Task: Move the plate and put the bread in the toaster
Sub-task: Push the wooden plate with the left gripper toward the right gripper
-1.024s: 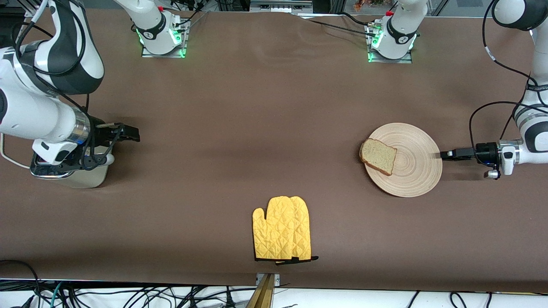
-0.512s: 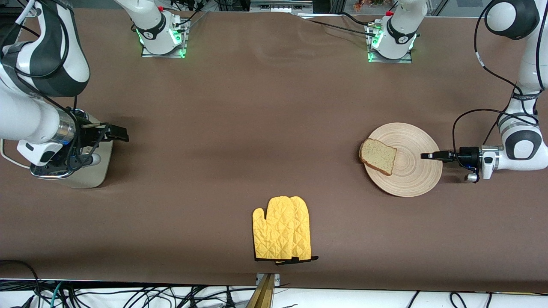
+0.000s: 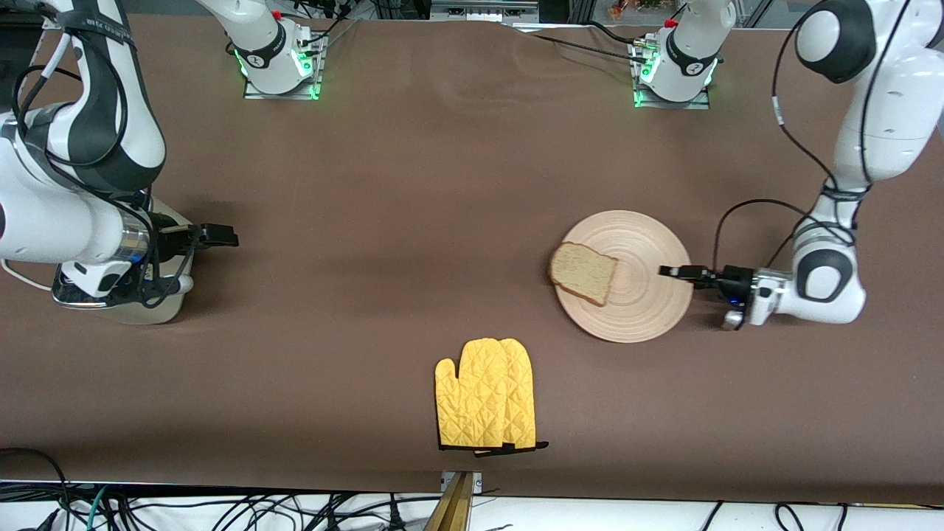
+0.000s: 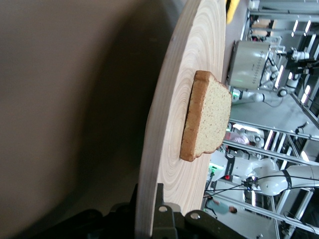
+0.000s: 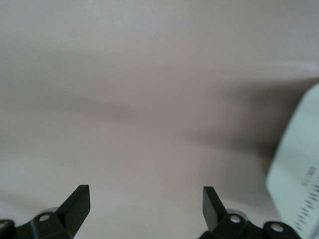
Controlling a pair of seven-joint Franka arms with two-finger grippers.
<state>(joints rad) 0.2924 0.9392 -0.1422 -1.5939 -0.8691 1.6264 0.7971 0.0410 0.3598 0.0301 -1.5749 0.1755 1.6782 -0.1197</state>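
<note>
Next, I set the light-wood plate down with my left gripper and let go of it on the bare table (image 3: 495,273) just behind the yellow oven mitt.
The light-wood plate (image 3: 643,304) lies on the table toward the left arm's end, with the brown bread slice (image 3: 582,273) on its edge toward the right arm's end. My left gripper (image 3: 672,271) is shut on the plate's rim at the left arm's end; in the left wrist view its jaws (image 4: 148,191) pinch the plate (image 4: 169,149) with the bread (image 4: 207,119) on it. The cream toaster (image 3: 158,306) stands at the right arm's end, mostly hidden under the right arm. My right gripper (image 3: 221,237) is open and empty (image 5: 144,196) just past the toaster.
A yellow quilted oven mitt (image 3: 487,394) lies near the table's front edge at the middle. The two arm bases (image 3: 276,63) stand along the top. The toaster also shows in the left wrist view (image 4: 246,62).
My left gripper closed on the plate's rim and slid plate and bread toward the table's middle. The right arm shifted a little near the toaster.
</note>
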